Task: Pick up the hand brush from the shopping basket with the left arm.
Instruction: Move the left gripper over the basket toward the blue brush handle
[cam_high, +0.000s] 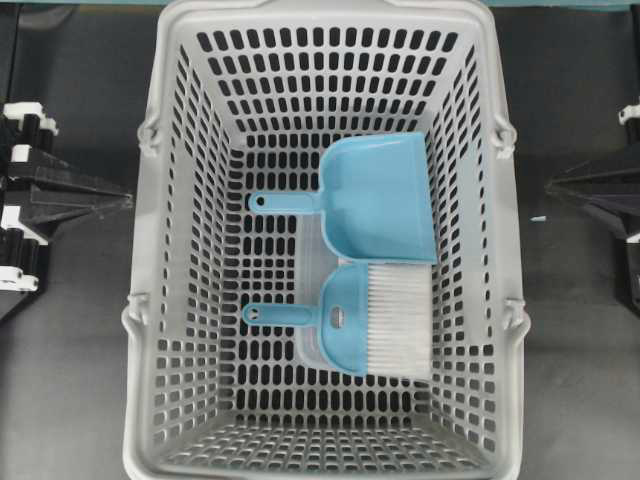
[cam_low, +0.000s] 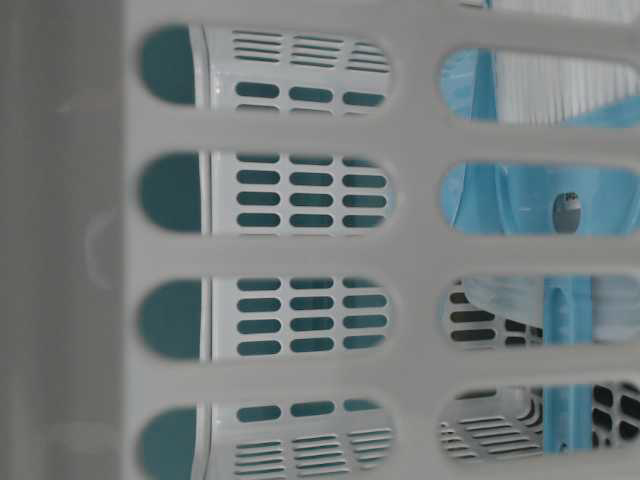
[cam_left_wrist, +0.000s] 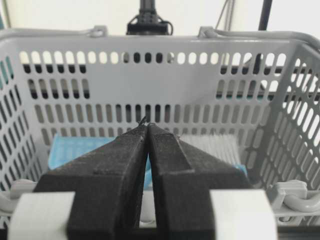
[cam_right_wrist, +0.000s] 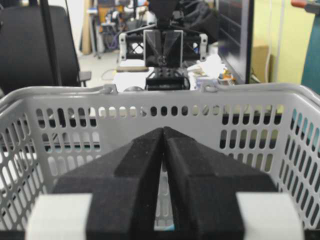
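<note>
I should reach down into the shopping basket with my left gripper and close it on the middle of the handle (cam_high: 282, 315) of the hand brush.
The hand brush (cam_high: 350, 322) lies flat on the floor of the shopping basket (cam_high: 320, 12), right of centre. Its white bristles point right and its thin looped handle (cam_high: 278, 315) points left. My left gripper (cam_high: 126, 200) is shut and empty outside the basket's left wall, well apart from the brush. In the left wrist view its tips (cam_left_wrist: 146, 125) meet in front of the basket wall (cam_left_wrist: 165, 50), with the brush bristles (cam_left_wrist: 212, 145) showing beyond. My right gripper (cam_high: 551, 186) is shut and empty outside the right wall, and its tips (cam_right_wrist: 163, 129) are closed in the right wrist view.
A teal-blue dustpan (cam_high: 385, 195) lies just behind the brush, its front edge touching or overlapping the bristles. It shows as a blue patch in the left wrist view (cam_left_wrist: 75, 150). The basket's tall slotted walls (cam_right_wrist: 165, 97) stand between both grippers and its floor.
</note>
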